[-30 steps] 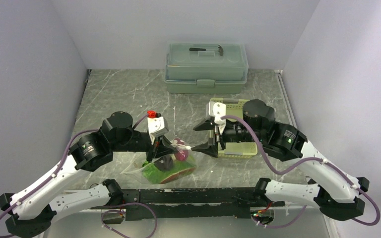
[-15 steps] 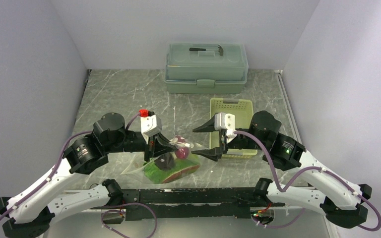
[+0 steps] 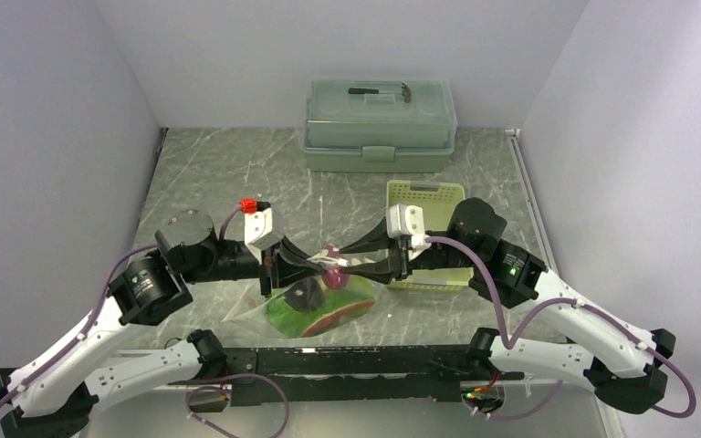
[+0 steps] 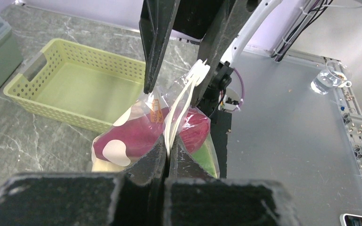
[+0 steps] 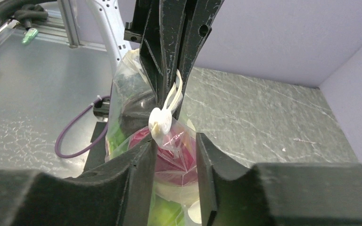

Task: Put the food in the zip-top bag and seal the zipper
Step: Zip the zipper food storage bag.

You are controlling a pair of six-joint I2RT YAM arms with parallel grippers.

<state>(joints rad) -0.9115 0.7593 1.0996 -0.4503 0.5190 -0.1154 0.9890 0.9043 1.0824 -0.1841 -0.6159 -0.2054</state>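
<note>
The zipper is pinched by my left gripper short of the white tab, so my right gripper needs to hold the zipper's end while my left gripper takes the tab point(image 4: 198, 72).
The zip-top bag point(image 3: 321, 308), clear with white dots, hangs near the front edge of the table. It holds the food: green lettuce point(image 3: 294, 316), a red watermelon slice point(image 3: 340, 315), a dark piece point(image 3: 306, 294) and a magenta root point(image 4: 132, 134). My left gripper point(image 3: 319, 265) is shut on the white zipper point(image 4: 181, 96) and holds the bag's top edge up. My right gripper point(image 3: 348, 265) faces it from the right. In the right wrist view its fingers point(image 5: 141, 172) stand apart on either side of the bag's end corner point(image 5: 176, 141), below a white tab point(image 5: 160, 123).
The pale yellow-green perforated tray point(image 3: 427, 195) lies just behind the right arm. A lidded grey-green box point(image 3: 379, 123) stands at the back. The black frame rail point(image 3: 347, 360) runs along the near edge, close under the bag.
My right gripper shifted slightly beside the zipper's end, and its jaws narrowed. The left arm rose a little, still pinching the zipper.
</note>
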